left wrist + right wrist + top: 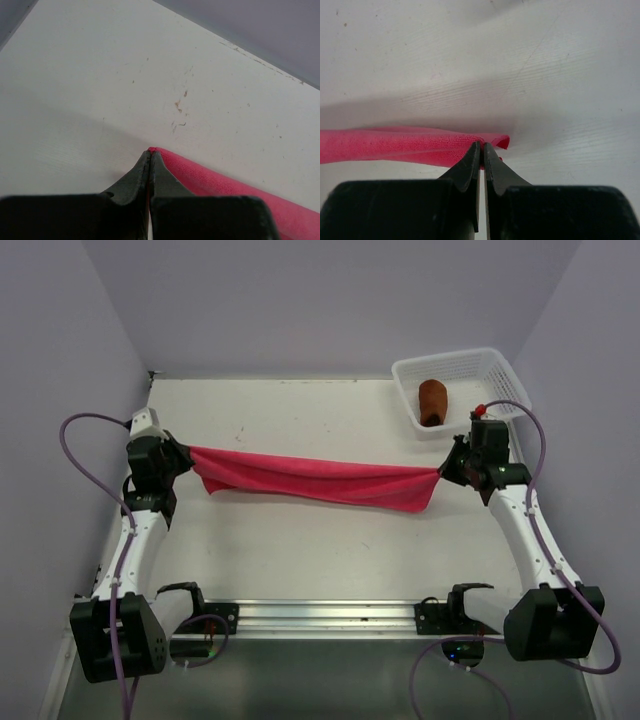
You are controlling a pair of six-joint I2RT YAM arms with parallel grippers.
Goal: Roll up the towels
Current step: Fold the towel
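The robot's right gripper will release the corner of the pink towel on the white table [416, 482] just in front of the basket.
The bright pink towel [310, 481] hangs stretched in a long band between both arms, sagging a little above the white table. My left gripper [185, 454] is shut on its left end; in the left wrist view the jaws [150, 152] pinch the pink corner [220, 187]. At the other end my right gripper [444, 468] is shut on the towel, and the right wrist view shows the cloth [395, 145] bunched at the closed tips [482, 146]. The rust-brown towel [433, 401] lies rolled inside the basket.
A white plastic mesh basket [490, 368] stands at the back right corner, close behind the right arm. Purple walls enclose the table [300, 560] on three sides. A metal rail [330, 616] with both arm bases runs along the near edge.
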